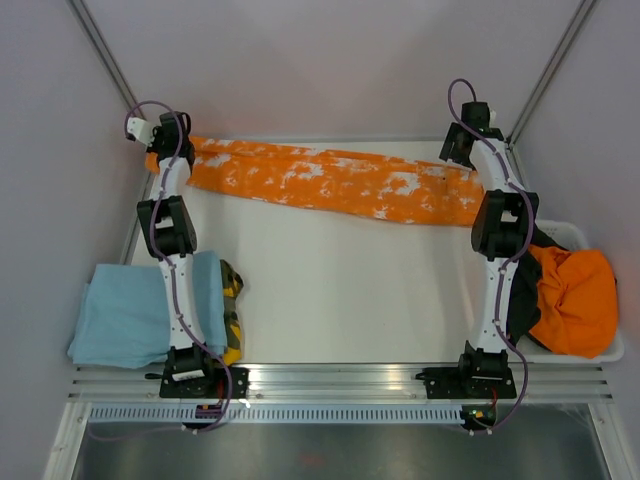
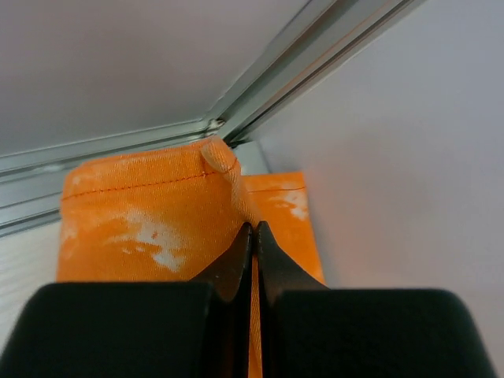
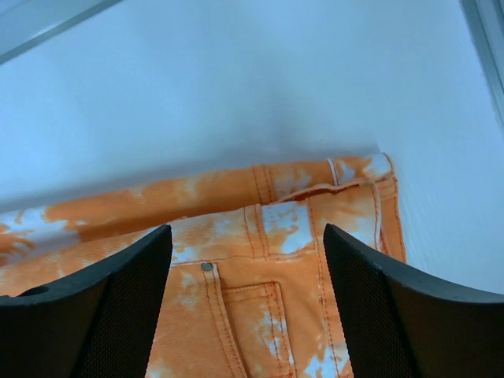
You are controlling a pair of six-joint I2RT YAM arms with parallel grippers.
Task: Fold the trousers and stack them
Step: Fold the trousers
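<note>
The hem in my left gripper is crooked next to the other leg's hem, so I should lay it over that hem and then take the trousers' near edge (image 2: pixel 66 228).
Orange trousers with white blotches (image 1: pixel 330 183) lie stretched across the far side of the table. My left gripper (image 1: pixel 160 140) is at their left end, at the leg hems, and is shut on a fold of the orange fabric (image 2: pixel 157 220); in the left wrist view my left gripper (image 2: pixel 254 228) has its jaws pressed together on the cloth. My right gripper (image 1: pixel 462 150) hovers over the waistband end (image 3: pixel 315 213), jaws wide open and empty, with a pocket and rivet between the fingers (image 3: pixel 118 307).
A folded light blue garment (image 1: pixel 135 312) and a camouflage one (image 1: pixel 232 305) lie stacked at the near left. A white bin (image 1: pixel 585 345) at the right holds orange (image 1: pixel 575 300) and dark clothes. Frame posts stand at the far corners.
</note>
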